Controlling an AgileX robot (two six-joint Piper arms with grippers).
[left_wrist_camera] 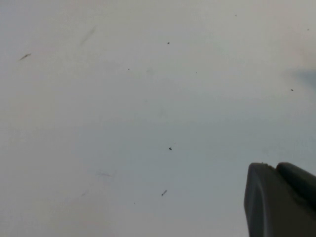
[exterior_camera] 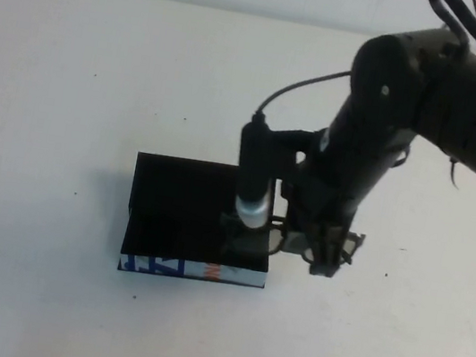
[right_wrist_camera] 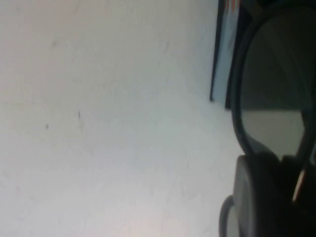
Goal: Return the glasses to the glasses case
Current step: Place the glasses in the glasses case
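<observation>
The right gripper will release the dark-rimmed glasses in the case (exterior_camera: 197,244), just behind its blue, white and orange strip.
The black glasses case (exterior_camera: 174,209) lies at the table's middle, with its blue, white and orange strip (exterior_camera: 192,270) facing me. I cannot tell how its lid stands. My right gripper (exterior_camera: 326,254) is shut on the dark-rimmed glasses (exterior_camera: 281,237) and holds them low at the case's right edge. In the right wrist view a lens rim (right_wrist_camera: 236,98) runs over my fingers (right_wrist_camera: 261,197), with the case strip (right_wrist_camera: 224,44) behind it. My left gripper (left_wrist_camera: 274,167) shows only in its wrist view, shut and empty over bare table.
The white table (exterior_camera: 74,71) spreads all round the case. My right arm and its wrist camera (exterior_camera: 254,177) hang over the case's right part and hide it.
</observation>
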